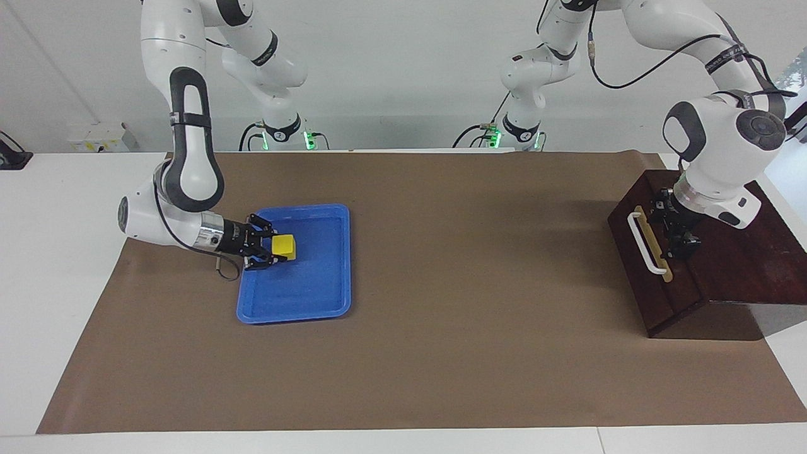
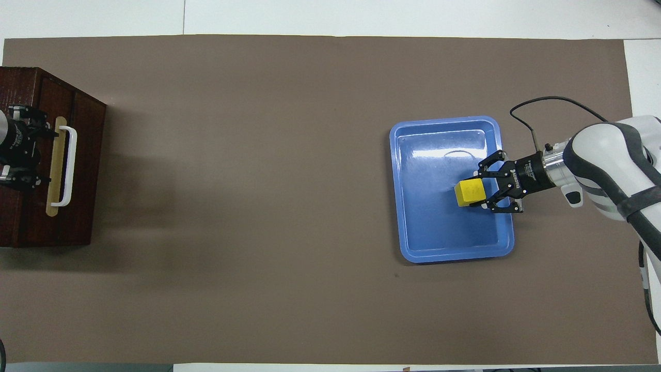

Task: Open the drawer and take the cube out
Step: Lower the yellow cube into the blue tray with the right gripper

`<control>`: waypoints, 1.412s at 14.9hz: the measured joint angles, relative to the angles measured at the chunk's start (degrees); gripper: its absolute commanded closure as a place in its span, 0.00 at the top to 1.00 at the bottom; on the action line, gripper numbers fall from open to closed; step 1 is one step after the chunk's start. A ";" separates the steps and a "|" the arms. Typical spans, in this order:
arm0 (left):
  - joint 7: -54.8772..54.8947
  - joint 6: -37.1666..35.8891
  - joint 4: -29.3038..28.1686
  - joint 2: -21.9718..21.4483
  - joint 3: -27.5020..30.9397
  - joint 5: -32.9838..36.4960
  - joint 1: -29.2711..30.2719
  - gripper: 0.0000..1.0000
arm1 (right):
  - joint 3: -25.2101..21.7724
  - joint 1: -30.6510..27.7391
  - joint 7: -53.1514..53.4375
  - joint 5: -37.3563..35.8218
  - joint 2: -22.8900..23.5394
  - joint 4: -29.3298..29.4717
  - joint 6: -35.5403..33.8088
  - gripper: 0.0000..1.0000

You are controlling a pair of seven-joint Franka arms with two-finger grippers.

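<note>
The robot's right gripper will set the yellow cube, now low inside the blue tray, down on the blue tray's bottom near the right arm's rim (image 2: 484, 210).
The small yellow cube (image 1: 285, 245) (image 2: 469, 192) is low inside the blue tray, and my right gripper (image 1: 276, 248) (image 2: 479, 192) is shut on it, reaching in at a slant from the tray's rim toward the right arm's end. Whether the cube rests on the tray floor I cannot tell. The dark wooden drawer (image 1: 644, 291) (image 2: 85, 170) with its white bar handle (image 1: 645, 243) (image 2: 68, 166) sits pushed into its box, no interior showing. My left gripper (image 1: 673, 228) (image 2: 40, 155) hangs open over the box top, just by the handle's tan strip.
The blue tray (image 1: 296, 296) (image 2: 444, 243) lies on the brown mat toward the right arm's end of the table. The dark box (image 1: 744, 271) (image 2: 20, 227) stands at the left arm's end. A thin cable loops off the right wrist beside the tray.
</note>
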 measured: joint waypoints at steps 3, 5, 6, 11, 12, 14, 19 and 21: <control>0.01 0.03 0.00 0.00 0.00 0.04 0.01 1.00 | -0.11 -1.13 -0.95 0.00 -0.04 -0.01 -1.85 0.00; 0.03 0.03 0.06 0.00 -0.09 0.36 0.01 1.00 | -0.24 -1.43 -1.81 0.00 -0.12 -0.31 -2.58 0.00; 0.03 -0.04 0.37 -0.01 -0.25 0.74 0.00 1.00 | -0.24 -1.85 -2.15 0.00 -0.18 -0.56 -2.81 0.00; 3.48 -5.81 6.59 -1.44 -2.66 0.96 -0.17 1.00 | -0.41 -2.74 -2.86 -0.01 -0.98 -2.18 -2.97 0.00; 4.93 -7.55 7.53 -1.84 -3.77 0.64 -0.25 1.00 | -0.42 -2.83 -2.86 -0.01 -1.16 -2.59 -2.96 0.00; 9.18 -10.31 8.81 -2.71 -6.15 -0.33 -0.37 1.00 | -0.42 -2.96 -3.40 -0.01 -1.46 -3.37 -2.95 0.00; 24.40 -13.75 9.68 -6.39 -9.37 -5.55 -0.52 1.00 | -0.43 -4.01 -5.84 -0.01 -2.03 -6.31 0.49 0.00; 31.37 -15.73 9.68 -7.90 -9.92 -6.99 -1.04 1.00 | -0.41 -4.04 -5.85 -0.01 -2.15 -6.80 1.65 0.00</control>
